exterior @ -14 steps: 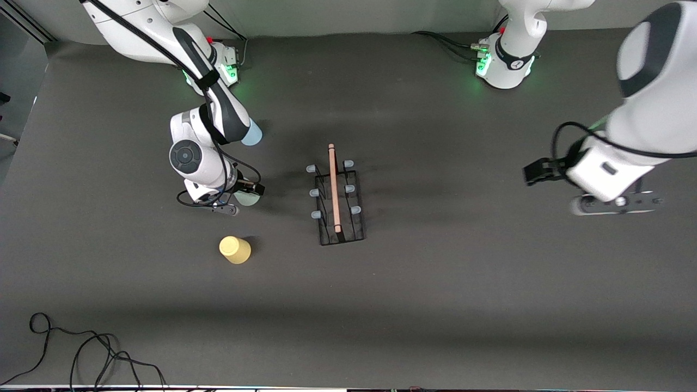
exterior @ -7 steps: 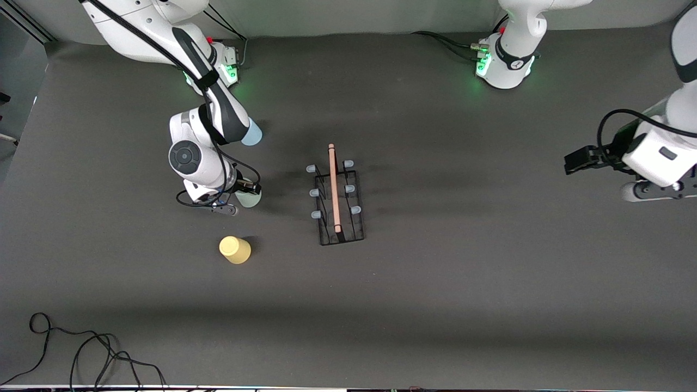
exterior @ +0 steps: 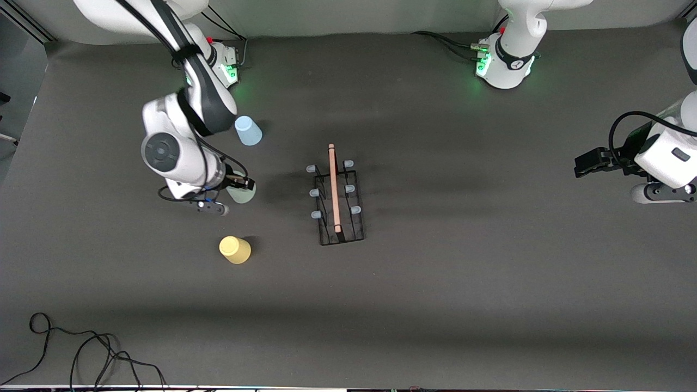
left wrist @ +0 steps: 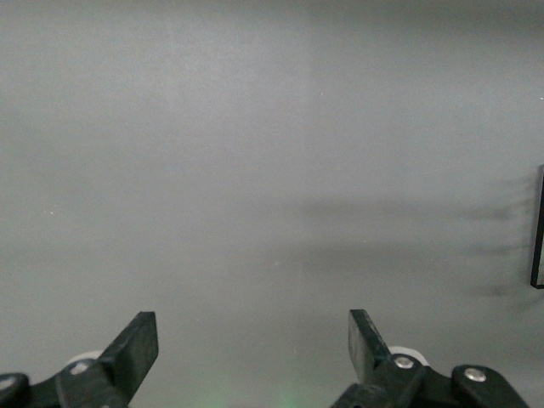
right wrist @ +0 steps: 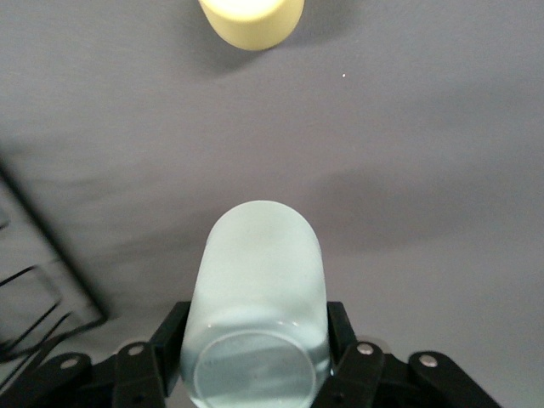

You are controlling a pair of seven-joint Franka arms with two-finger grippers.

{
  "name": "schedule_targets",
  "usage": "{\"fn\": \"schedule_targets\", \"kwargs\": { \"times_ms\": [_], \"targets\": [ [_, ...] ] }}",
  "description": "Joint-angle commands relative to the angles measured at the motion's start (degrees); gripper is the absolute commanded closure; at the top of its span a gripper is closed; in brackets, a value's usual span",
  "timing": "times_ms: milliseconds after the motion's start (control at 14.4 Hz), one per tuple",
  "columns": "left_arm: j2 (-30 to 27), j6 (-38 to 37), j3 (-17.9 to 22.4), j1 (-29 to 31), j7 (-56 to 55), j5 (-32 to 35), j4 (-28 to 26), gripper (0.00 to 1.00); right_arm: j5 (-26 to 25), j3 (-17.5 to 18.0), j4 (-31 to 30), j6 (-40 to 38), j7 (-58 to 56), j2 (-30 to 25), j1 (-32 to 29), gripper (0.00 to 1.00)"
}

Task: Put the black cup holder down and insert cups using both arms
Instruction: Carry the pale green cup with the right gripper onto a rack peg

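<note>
I need to let go of the pale green cup with my right gripper on the cup holder's corner prong (exterior: 316, 178) nearest the light blue cup.
The black cup holder (exterior: 337, 201) with its wooden rod stands on the table's middle. My right gripper (exterior: 239, 188) is shut on the pale green cup (exterior: 241, 191), which fills the right wrist view as the pale green cup (right wrist: 257, 297) between the fingers (right wrist: 170, 336). It hangs over the table between the other two cups. The light blue cup (exterior: 248, 130) stands upside down farther from the front camera. The yellow cup (exterior: 234, 250) stands nearer, seen also as the yellow cup (right wrist: 251, 19). My left gripper (exterior: 585, 163) waits open over the left arm's end of the table, its fingers (left wrist: 136, 344) wide apart and empty.
A black cable (exterior: 81, 348) lies coiled near the front edge at the right arm's end. The holder's wire base (right wrist: 42, 280) shows at the edge of the right wrist view. A dark mat (exterior: 463, 272) covers the table.
The right gripper closed on the pale green cup and lifted it, uncovering the light blue cup. The left arm drew back toward its end of the table.
</note>
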Motion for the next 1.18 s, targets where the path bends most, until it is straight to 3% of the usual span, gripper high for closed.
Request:
{"fn": "schedule_targets", "kwargs": {
  "times_ms": [0, 209, 417, 834, 904, 974, 1113],
  "targets": [
    [-2.0, 1.19, 1.4, -1.47, 3.04, 0.57, -1.23, 0.0, 1.26, -0.15, 7.21, -5.23, 7.61, 0.46, 4.11, 1.0],
    [-2.27, 1.19, 1.31, -1.12, 3.83, 0.57, -1.06, 0.0, 4.33, -0.24, 9.86, -3.31, 16.33, 1.95, 10.43, 1.0],
    [-2.27, 0.93, 1.22, -0.77, 3.83, 0.57, -0.7, 0.0, 4.34, -0.24, 9.77, 2.75, 24.76, 4.06, 15.8, 1.0],
    [-2.0, 0.75, 1.13, -0.95, 3.75, 1.89, -1.4, 0.0, 4.16, -0.33, 8.8, 6.46, 26.37, 6.61, 18.37, 1.0],
    [-1.92, 0.75, 1.14, -0.95, 3.83, 1.98, -1.41, 0.0, 4.16, -0.33, 8.8, 6.55, 26.37, 6.96, 18.37, 0.36],
    [-1.92, 0.75, 1.14, -0.86, 3.83, 2.24, -1.41, 0.0, 4.16, -0.33, 8.8, 6.72, 26.37, 7.05, 18.45, 0.18],
    [-1.83, 0.84, 1.14, -0.95, 3.83, 2.24, -1.41, 0.0, 4.16, -0.33, 8.8, 6.81, 26.28, 7.05, 18.46, 0.08]
  ]
}}
